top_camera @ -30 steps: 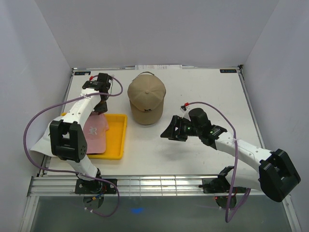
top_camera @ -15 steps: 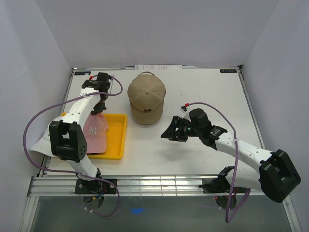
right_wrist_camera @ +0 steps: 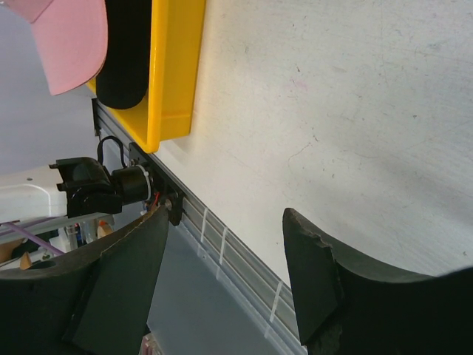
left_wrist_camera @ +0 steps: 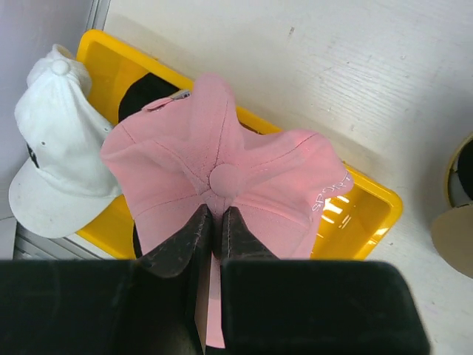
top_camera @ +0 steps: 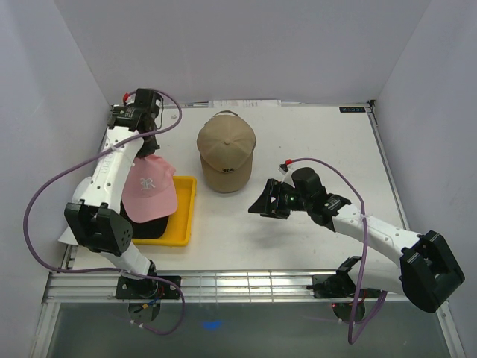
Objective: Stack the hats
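The robot's left gripper needs to release the pink cap over the top of the tan cap (top_camera: 227, 153). The pink cap is still above the yellow tray.
My left gripper (left_wrist_camera: 216, 214) is shut on the crown of the pink cap (left_wrist_camera: 251, 177), beside its top button, and holds it above the yellow tray (left_wrist_camera: 369, 214). In the top view the pink cap (top_camera: 149, 190) hangs over a black cap (top_camera: 141, 227) that lies in the tray (top_camera: 182, 212). The black cap (left_wrist_camera: 144, 92) shows in front of the pink one. A white cap (left_wrist_camera: 59, 155) lies just left of the tray. The tan cap (top_camera: 226, 153) sits on the table at the back middle. My right gripper (top_camera: 262, 203) is open and empty, low over the table right of the tray.
The right wrist view shows the tray's wall (right_wrist_camera: 174, 66), the black cap (right_wrist_camera: 126, 52) in it and the pink brim (right_wrist_camera: 70, 37) above. The table's front rail (right_wrist_camera: 214, 237) is near the right gripper (right_wrist_camera: 229, 259). White walls enclose the table.
My left arm has risen and drawn back with the pink cap in its grip, lifting it off the black cap in the tray. The right arm has not moved.
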### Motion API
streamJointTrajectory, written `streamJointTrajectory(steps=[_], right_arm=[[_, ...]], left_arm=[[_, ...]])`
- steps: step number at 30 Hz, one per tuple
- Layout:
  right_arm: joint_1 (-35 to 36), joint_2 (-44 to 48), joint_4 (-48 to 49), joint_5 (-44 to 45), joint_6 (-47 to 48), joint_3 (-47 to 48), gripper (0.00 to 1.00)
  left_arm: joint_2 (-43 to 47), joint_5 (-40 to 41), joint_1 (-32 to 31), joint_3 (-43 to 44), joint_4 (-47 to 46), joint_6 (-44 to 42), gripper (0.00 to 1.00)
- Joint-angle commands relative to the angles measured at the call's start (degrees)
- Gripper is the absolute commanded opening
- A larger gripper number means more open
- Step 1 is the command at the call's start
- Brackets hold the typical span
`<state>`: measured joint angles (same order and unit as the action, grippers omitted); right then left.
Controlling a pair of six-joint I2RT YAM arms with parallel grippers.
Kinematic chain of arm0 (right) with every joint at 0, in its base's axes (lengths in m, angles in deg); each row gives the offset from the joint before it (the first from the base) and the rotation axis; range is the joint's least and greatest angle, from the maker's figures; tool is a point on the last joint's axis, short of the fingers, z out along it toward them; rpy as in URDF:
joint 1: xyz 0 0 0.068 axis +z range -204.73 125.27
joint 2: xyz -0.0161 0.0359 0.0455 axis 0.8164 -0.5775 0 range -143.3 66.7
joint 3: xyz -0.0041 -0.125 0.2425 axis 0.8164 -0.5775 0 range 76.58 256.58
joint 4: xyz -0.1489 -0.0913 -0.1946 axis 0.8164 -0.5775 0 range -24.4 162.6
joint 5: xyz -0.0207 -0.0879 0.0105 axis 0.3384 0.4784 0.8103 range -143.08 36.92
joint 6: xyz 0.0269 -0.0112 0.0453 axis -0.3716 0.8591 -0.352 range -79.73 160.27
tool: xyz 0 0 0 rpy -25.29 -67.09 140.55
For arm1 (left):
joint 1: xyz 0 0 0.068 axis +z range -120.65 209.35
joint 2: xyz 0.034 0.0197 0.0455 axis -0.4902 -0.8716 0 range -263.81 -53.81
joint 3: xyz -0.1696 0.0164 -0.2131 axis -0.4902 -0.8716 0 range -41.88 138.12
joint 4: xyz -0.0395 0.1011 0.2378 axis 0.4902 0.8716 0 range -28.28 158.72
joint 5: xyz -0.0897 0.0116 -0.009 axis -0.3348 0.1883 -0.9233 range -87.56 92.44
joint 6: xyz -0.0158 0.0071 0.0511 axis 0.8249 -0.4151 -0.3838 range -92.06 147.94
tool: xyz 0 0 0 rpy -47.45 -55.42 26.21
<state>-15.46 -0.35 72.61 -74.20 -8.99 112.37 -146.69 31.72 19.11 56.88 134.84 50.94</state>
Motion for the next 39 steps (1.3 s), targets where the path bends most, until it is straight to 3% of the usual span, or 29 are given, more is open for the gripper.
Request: streamJointTrajectory(steps=[1,9,17,27,39], right_arm=[[0.0,0.5,0.4,0.5,1.0,2.0,0.69],[0.0,0.4,-2.1,1.1,1.6,4.0,0.69],[0.0,1.4,-2.2,1.3,1.5,3.8,0.69],[0.0,2.1,-5.2,1.4,2.7,8.5,0.69],[0.0,2.4,-6.9,2.1,4.3,15.5,0.71]], left_arm=[[4.1,-2.0,-0.1,4.4,1.7,2.6,0.00],[3.6,-8.7,-0.1,19.6,3.2,6.2,0.00],[3.9,-12.5,-0.2,20.0,1.8,8.2,0.00],[1.2,-18.7,-0.1,33.6,1.1,12.6,0.00],[7.8,-32.8,-0.6,19.9,-19.4,17.9,0.00]])
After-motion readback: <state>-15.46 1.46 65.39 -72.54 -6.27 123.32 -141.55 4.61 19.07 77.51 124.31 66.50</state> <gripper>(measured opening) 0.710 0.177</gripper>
